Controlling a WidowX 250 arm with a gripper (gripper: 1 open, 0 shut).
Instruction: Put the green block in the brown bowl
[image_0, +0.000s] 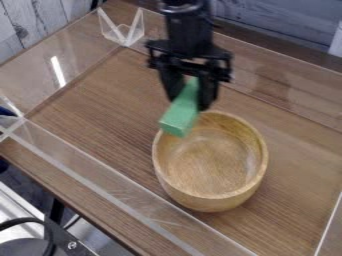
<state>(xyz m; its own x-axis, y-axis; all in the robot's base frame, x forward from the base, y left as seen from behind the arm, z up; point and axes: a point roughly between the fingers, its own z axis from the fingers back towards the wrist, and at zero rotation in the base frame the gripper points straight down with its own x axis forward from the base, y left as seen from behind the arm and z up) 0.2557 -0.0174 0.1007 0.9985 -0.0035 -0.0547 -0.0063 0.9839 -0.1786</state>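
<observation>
The robot's gripper needs to release the green block on the middle of the brown bowl's bottom (215, 172). The block now hangs tilted over the bowl's rim.
The green block (179, 115) hangs tilted in the air, its top end pinched between the black fingers of my gripper (189, 93). Its lower end hovers over the far-left rim of the brown bowl (210, 159), a round light wooden bowl resting on the table at centre right. The gripper points down from the black arm that enters at the top of the view. Nothing lies in the bowl.
A wooden tabletop (80, 110) is fenced by a clear plastic wall along the front and left (54, 150). A small clear plastic stand (123, 25) sits at the back left.
</observation>
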